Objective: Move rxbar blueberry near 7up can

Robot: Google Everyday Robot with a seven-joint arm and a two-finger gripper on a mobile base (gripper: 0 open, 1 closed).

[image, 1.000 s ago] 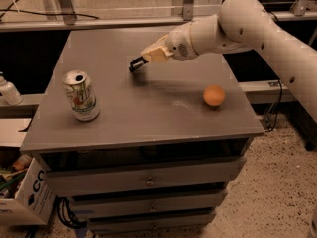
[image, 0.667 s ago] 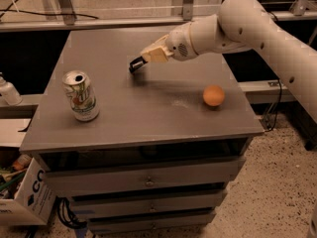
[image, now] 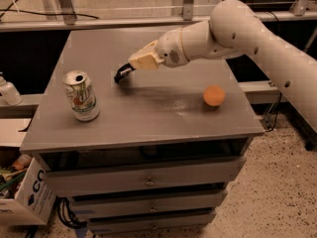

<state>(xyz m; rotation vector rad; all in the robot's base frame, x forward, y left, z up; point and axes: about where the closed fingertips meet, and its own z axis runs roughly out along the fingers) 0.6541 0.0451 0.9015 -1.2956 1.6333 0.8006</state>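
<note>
Next, I release the rxbar blueberry from my gripper on the grey table (image: 104, 107), setting it close beside the 7up can, on the side facing the orange ball.
The 7up can (image: 81, 96) stands upright at the front left of the grey table (image: 148, 113); it has a silver top and white and green sides. My gripper (image: 130, 69) reaches in from the right on the white arm (image: 233, 29), a little above the table's middle and to the right of and behind the can. The small dark blueberry rxbar sticks out of its pale fingers (image: 143, 61); they are shut on it, just above the surface.
An orange ball (image: 214, 95) lies at the right of the table. A white bottle (image: 7, 90) stands on a ledge off the left edge. A cardboard box (image: 25, 197) sits on the floor at the left. Drawers are below the tabletop.
My gripper, with the dark rxbar held at its tip, has moved a little left and forward, toward the can. The can and the ball have not moved.
</note>
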